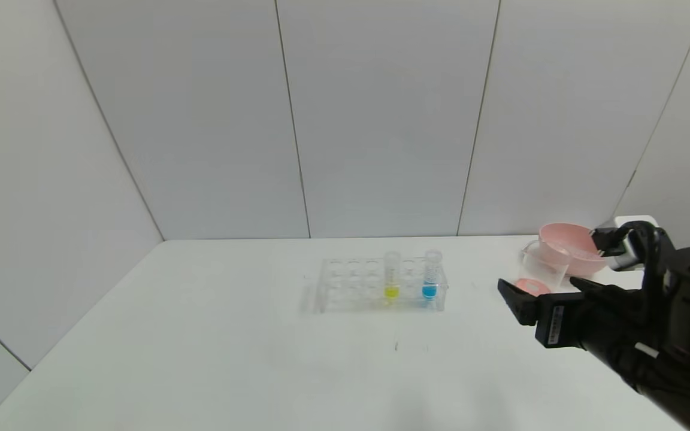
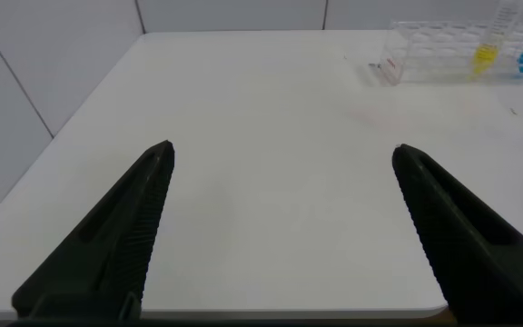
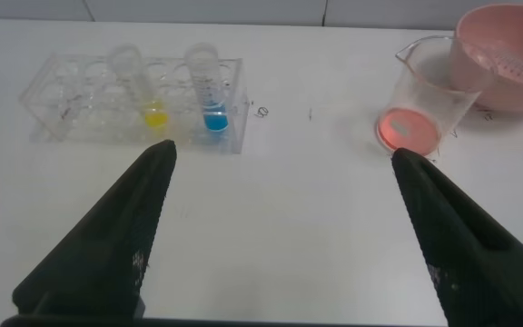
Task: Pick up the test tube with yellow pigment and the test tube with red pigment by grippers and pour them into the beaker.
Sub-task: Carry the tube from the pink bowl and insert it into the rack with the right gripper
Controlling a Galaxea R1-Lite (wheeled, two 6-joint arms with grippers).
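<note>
My right gripper will go just below the test tube's rim, above the clear rack. It will close there on the upper body of the test tube (image 1: 391, 268) (image 3: 135, 80) with yellow pigment.
The test tube with yellow pigment (image 1: 392, 276) stands upright in a clear rack (image 1: 351, 284) at mid table; it also shows in the right wrist view (image 3: 148, 95) and the left wrist view (image 2: 487, 56). The test tube with red pigment is not in view. The beaker (image 1: 545, 263) stands to the right of the rack with orange-red liquid (image 3: 409, 129) at its bottom. My right gripper (image 1: 536, 282) is open and empty, high over the table in front of the beaker (image 3: 425, 91). My left gripper (image 2: 282, 147) is open and empty over bare table far left of the rack, outside the head view.
A blue-liquid tube (image 1: 431, 275) stands in the rack right of the yellow one. A pink bowl (image 1: 566, 239) sits right behind the beaker. White walls close the table at the back and left. The white and black thing at far right is my own right arm.
</note>
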